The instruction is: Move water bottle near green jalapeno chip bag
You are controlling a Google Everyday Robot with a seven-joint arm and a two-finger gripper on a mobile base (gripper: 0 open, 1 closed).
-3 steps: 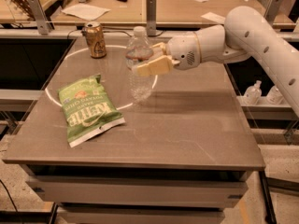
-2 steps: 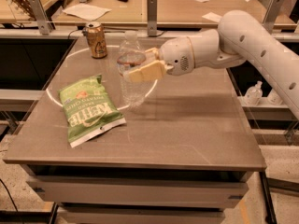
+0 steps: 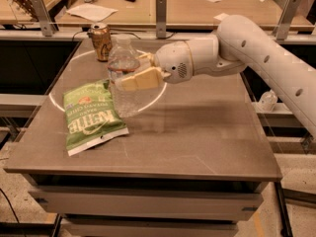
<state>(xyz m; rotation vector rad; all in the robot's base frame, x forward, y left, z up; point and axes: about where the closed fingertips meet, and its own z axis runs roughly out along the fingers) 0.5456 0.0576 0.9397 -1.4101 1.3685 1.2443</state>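
Next, my gripper lets go of the water bottle on the table (image 3: 120, 120), against the green jalapeno chip bag's edge nearest my arm.
The water bottle (image 3: 125, 83) is a clear ribbed plastic bottle, upright, lifted a little above the table. My gripper (image 3: 140, 69) is shut on the water bottle around its upper half, with one cream finger (image 3: 140, 78) across its front. The green jalapeno chip bag (image 3: 92, 115) lies flat on the table's left side, just left of the bottle's lower end, with white "Kettle" lettering. The bottle's base hangs over the bag's right edge or just beside it.
A golden-brown drink can (image 3: 101, 41) stands at the table's back left, behind the bottle. The grey table (image 3: 197, 137) has its front edge near the bag. Desks with papers stand behind. A small white bottle (image 3: 268, 100) sits to the right, below the arm.
My gripper has carried the water bottle leftward and toward the front, closer to the chip bag. The bag has been pushed slightly left, and the can has not moved.
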